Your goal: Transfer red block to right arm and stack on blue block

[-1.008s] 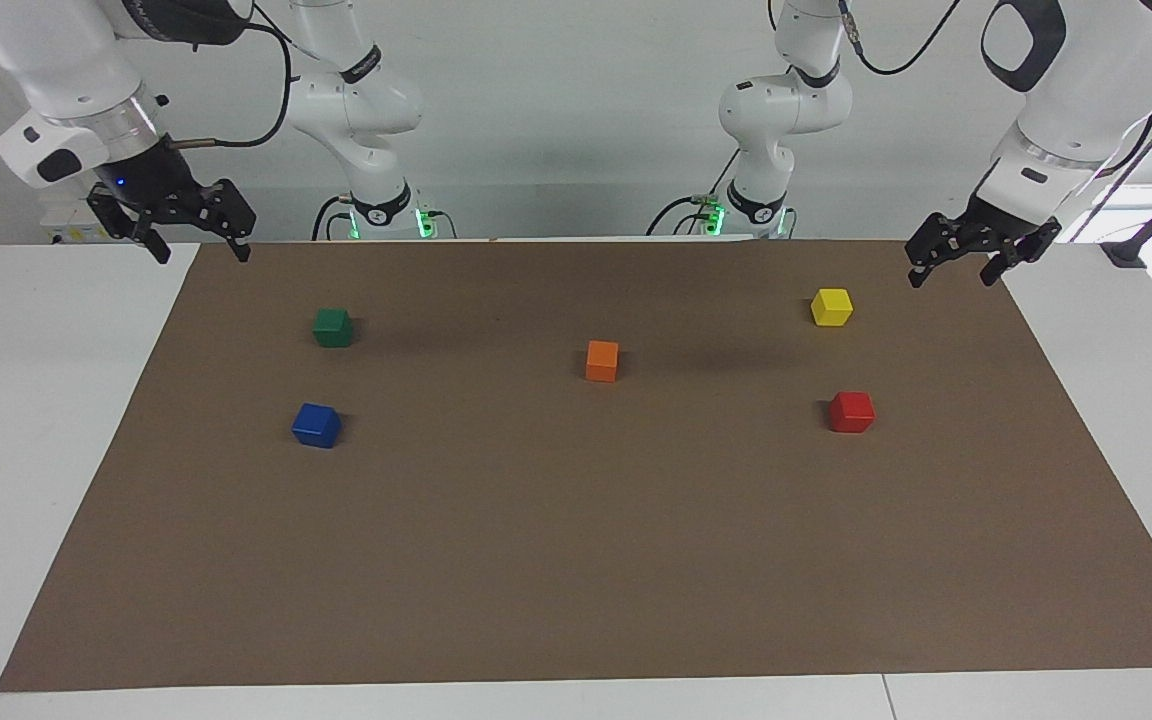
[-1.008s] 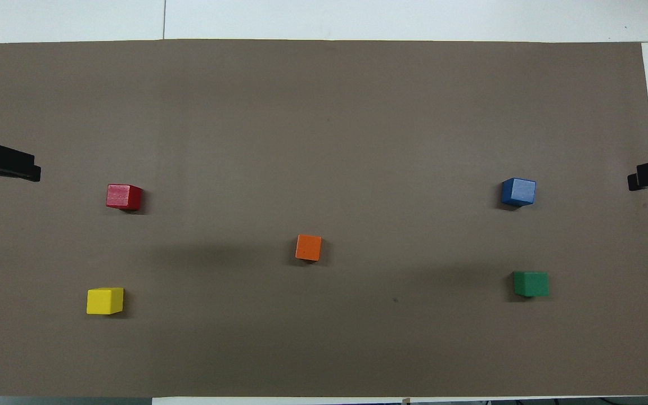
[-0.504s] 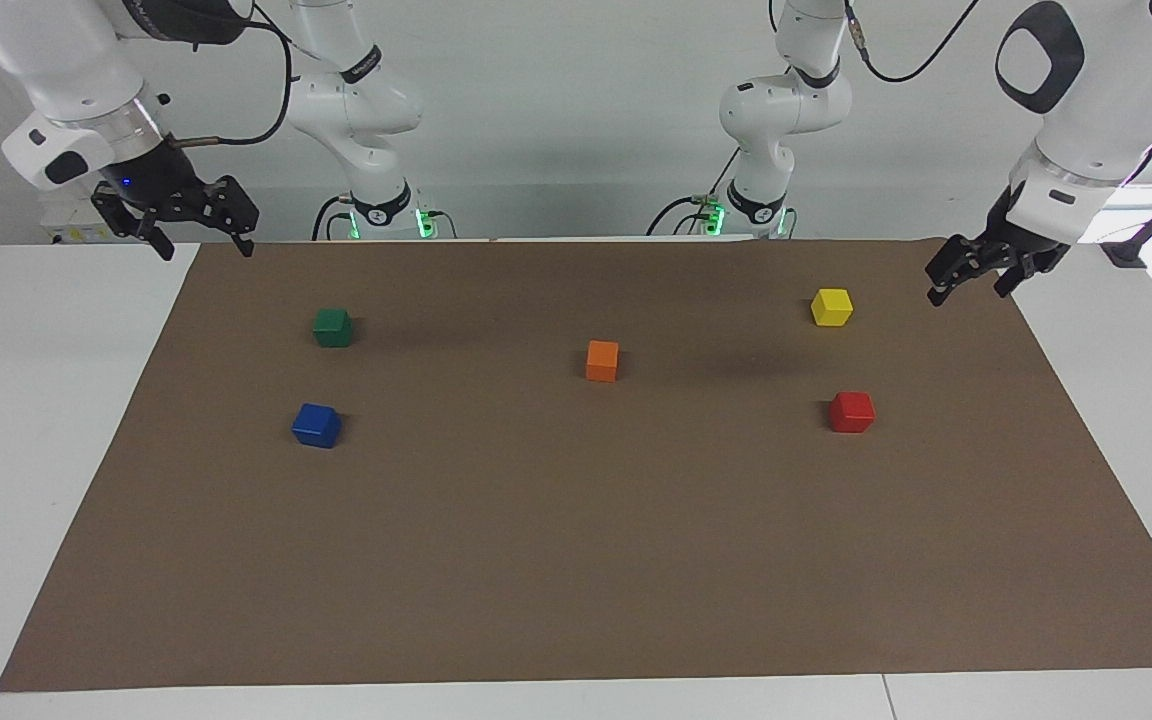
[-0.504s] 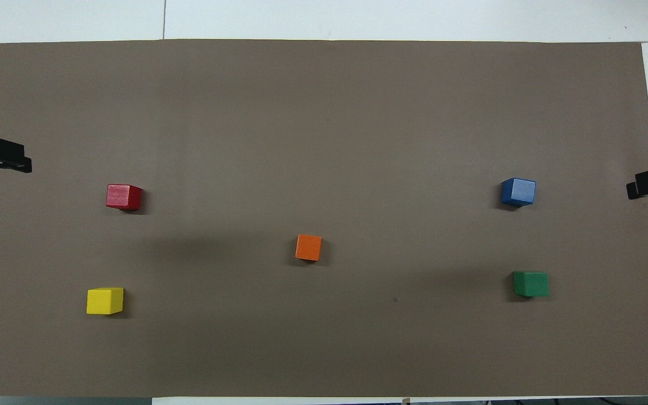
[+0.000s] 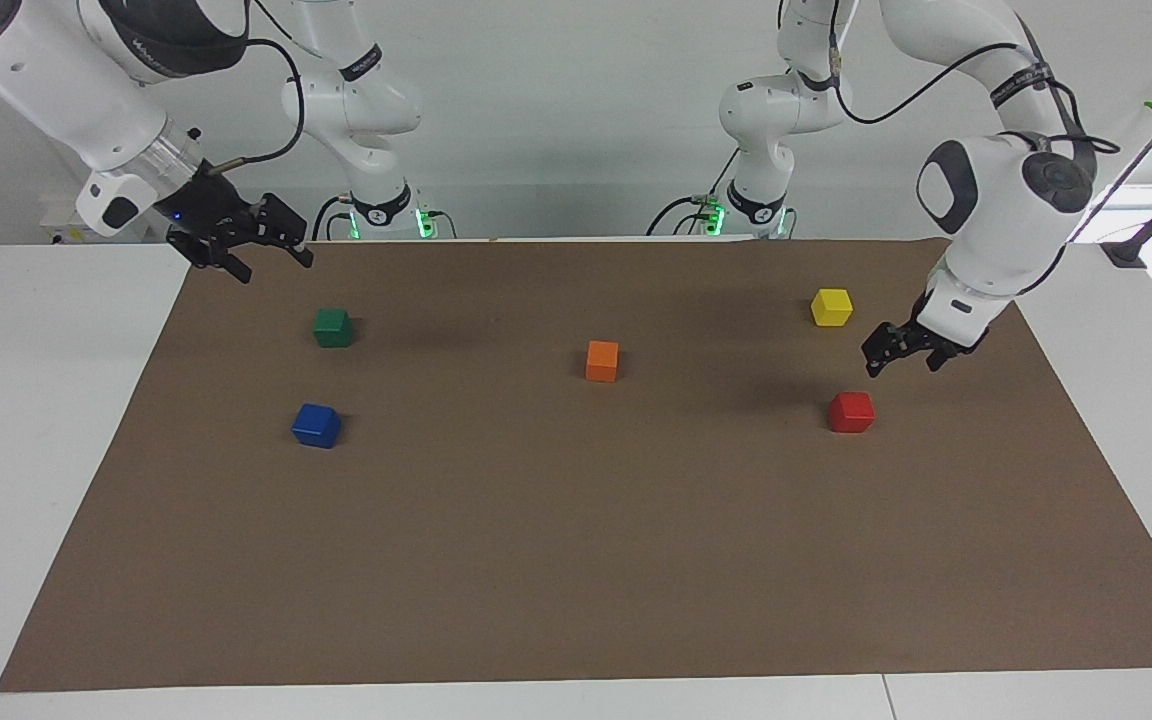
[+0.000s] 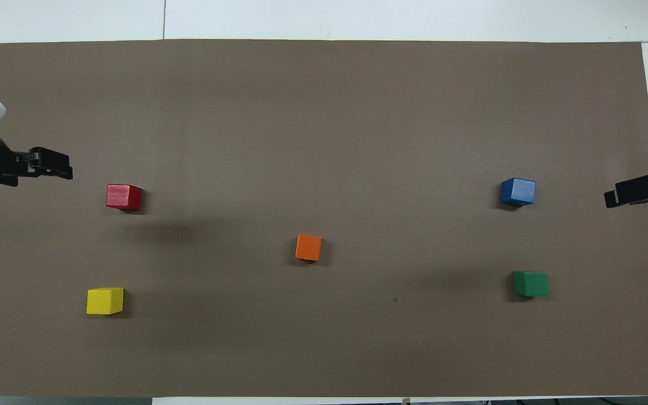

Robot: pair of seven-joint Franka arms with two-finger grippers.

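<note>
My left gripper needs to next move to the opposite sides of the red block (image 6: 123, 196), which is beyond the yellow block, and then close its fingers there.
The red block (image 5: 851, 411) sits on the brown mat toward the left arm's end; it also shows in the overhead view (image 6: 124, 197). The blue block (image 5: 316, 425) sits toward the right arm's end and shows in the overhead view (image 6: 518, 191). My left gripper (image 5: 901, 365) is open and empty, up in the air over the mat just beside the red block, on its outer side; its tip shows in the overhead view (image 6: 54, 169). My right gripper (image 5: 268, 262) is open and empty, over the mat's side edge, level with the blue block, and shows in the overhead view (image 6: 616, 197).
A green block (image 5: 333, 327) lies nearer to the robots than the blue one. An orange block (image 5: 602, 360) sits mid-mat. A yellow block (image 5: 831, 306) lies nearer to the robots than the red one. The brown mat (image 5: 576, 560) covers most of the white table.
My left gripper has come down and in over the mat toward the red block. My right gripper has moved in over the mat's side edge toward the blue block. The blocks have not moved.
</note>
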